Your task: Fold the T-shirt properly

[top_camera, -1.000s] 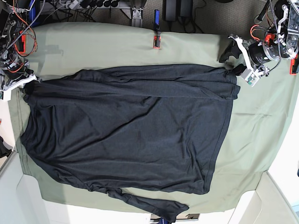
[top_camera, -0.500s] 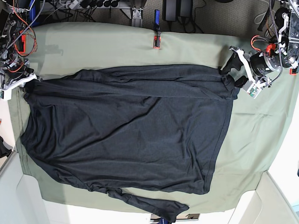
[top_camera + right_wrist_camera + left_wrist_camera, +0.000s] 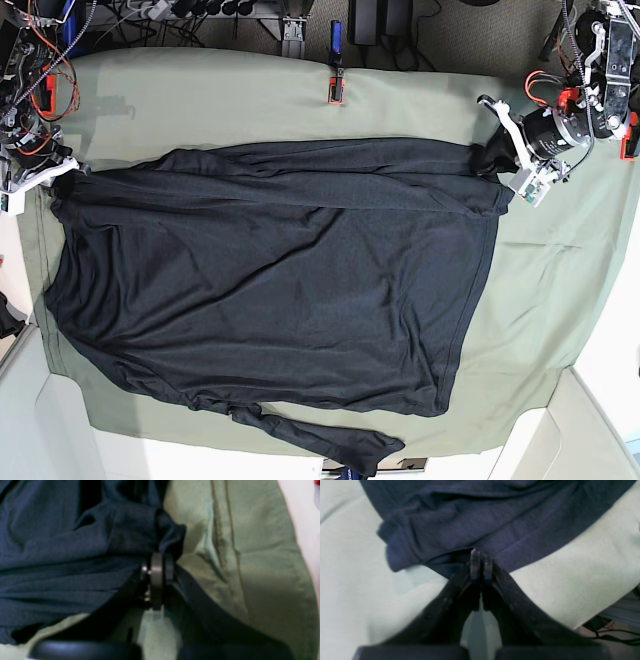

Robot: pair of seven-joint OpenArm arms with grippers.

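Next, my right gripper puts the T-shirt's bunched fold down on the shirt's side edge (image 3: 76, 257) (image 3: 151, 492), at a spot that is just beyond the shirt's gathered corner.
The dark charcoal T-shirt (image 3: 280, 280) lies spread flat on the olive-green cloth (image 3: 230, 100), with one long sleeve (image 3: 330, 440) trailing past the near edge. In the base view my left gripper (image 3: 497, 157) is at the shirt's far right corner. The left wrist view shows the left gripper (image 3: 481, 555) shut, its tips pinching the shirt's hemmed edge (image 3: 480, 517). My right gripper (image 3: 62, 172) is at the shirt's far left corner. In the right wrist view the right gripper (image 3: 158, 557) is shut on a bunched fold of the shirt (image 3: 62, 555).
A red and black clamp (image 3: 336, 88) sits at the cloth's far edge. Cables and electronics (image 3: 40, 80) crowd the far left corner. White surfaces (image 3: 560, 440) border the near corners. Bare green cloth (image 3: 540, 280) lies right of the shirt.
My left gripper moved in onto the shirt's far right corner and went from open to shut on the hem. The right gripper and the shirt's body stayed in place.
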